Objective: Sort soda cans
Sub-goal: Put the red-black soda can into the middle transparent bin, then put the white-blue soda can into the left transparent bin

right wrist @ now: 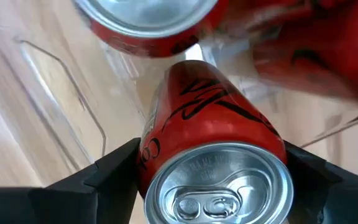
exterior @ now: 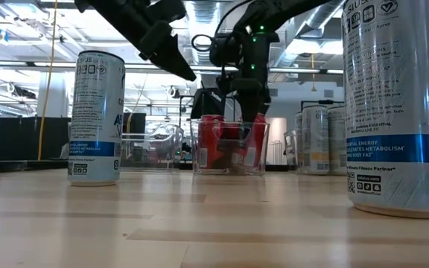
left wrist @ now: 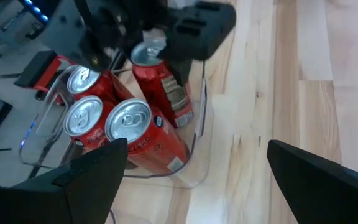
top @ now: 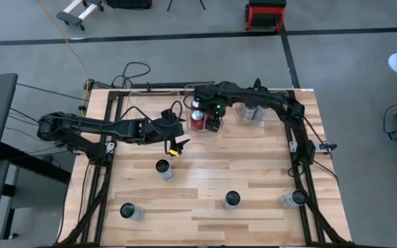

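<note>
Next, the left gripper closes just under the black top (top: 164, 171) of the loose silver-grey can standing nearest the bin of red cans.
A clear plastic bin (left wrist: 201, 106) at the table's far middle holds three red soda cans (left wrist: 132, 127) standing upright. My right gripper (top: 212, 122) reaches down over it from above, shut on another red can (right wrist: 210, 124), which is tilted with its lower end inside the bin. My left gripper (top: 178, 138) hovers open just left and near of the bin, tipped down toward it, with nothing between its fingers (left wrist: 98, 168). Several silver-grey soda cans (top: 163, 167) stand on their bases on the near half of the table. My right gripper pinches the red can's side wall near its silver top (right wrist: 151, 155) between its two fingers (right wrist: 104, 177), one on each side. The fingers come from above, pointing down. The can tilts, its lower end down among the other red cans; whether it rests on the bin floor I cannot tell.
A second clear bin (top: 250, 111) with silver-grey cans stands right of the red one. Loose silver cans stand at the near left (top: 128, 211), near middle (top: 231, 200) and near right (top: 291, 200). Bare wood lies between them.
</note>
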### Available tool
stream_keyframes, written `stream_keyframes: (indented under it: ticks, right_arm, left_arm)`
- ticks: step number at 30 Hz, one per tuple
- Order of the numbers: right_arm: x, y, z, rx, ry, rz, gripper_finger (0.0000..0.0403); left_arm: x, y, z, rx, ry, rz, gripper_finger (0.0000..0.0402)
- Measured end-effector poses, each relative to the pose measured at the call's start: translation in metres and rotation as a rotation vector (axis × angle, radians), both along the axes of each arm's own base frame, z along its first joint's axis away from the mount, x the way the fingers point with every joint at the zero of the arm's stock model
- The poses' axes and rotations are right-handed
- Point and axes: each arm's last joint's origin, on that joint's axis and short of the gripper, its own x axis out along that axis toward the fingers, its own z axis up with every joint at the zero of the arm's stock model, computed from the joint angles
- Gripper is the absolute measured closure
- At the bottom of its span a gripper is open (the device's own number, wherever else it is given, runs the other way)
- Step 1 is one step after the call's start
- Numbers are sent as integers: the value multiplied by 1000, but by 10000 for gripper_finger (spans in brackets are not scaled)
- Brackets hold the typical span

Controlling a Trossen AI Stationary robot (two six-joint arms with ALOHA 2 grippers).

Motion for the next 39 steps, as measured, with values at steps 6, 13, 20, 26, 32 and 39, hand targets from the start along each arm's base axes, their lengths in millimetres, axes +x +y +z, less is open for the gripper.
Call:
stream_keyframes:
  ticks: [6,13,20,26,32,39]
  right_arm:
    - [2,2,-2,-9,5,64,46]
    - [2,2,0,-28,9,45,12]
    - [-8,6,19,-28,-23,-32,12]
    - [-34,18,72,-55,-153,-120,11]
    - [-68,46,129,-98,-329,-196,17]
    - [-108,102,170,-246,-411,-277,27]
  left_arm:
    - [-1,0,-2,-5,24,2,19]
    - [-2,1,-1,15,15,51,19]
    - [-2,2,-1,24,15,68,19]
    - [-2,-2,0,72,13,108,19]
    - [-2,-8,0,68,-3,125,19]
    - [-12,-24,5,152,15,179,19]
